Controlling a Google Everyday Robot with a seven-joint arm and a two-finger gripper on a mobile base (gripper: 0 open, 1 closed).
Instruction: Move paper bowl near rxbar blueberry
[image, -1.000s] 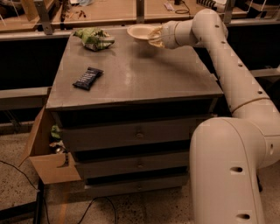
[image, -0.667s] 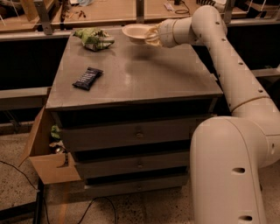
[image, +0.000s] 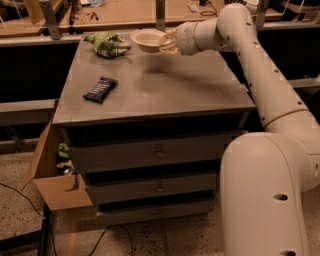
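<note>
The robot's gripper will release the paper bowl between the rxbar blueberry and the green and white snack bag (image: 118, 71).
The cream-white paper bowl (image: 146, 39) is held above the far middle of the grey cabinet top (image: 165, 85). My gripper (image: 165, 42) is shut on the bowl's right rim, with the white arm reaching in from the right. The rxbar blueberry (image: 100, 89), a flat dark bar with small white lettering, lies on the left part of the top, well to the front-left of the bowl.
A green and white wrinkly snack bag (image: 107, 43) lies at the far left corner of the top, left of the bowl. The cabinet has drawers (image: 159, 152) below. An open cardboard box (image: 50, 172) stands on the floor at the left. A wooden bench runs behind.
The gripper has carried the bowl leftward along the far edge of the top, closer to the snack bag. The bar and bag have not moved.
</note>
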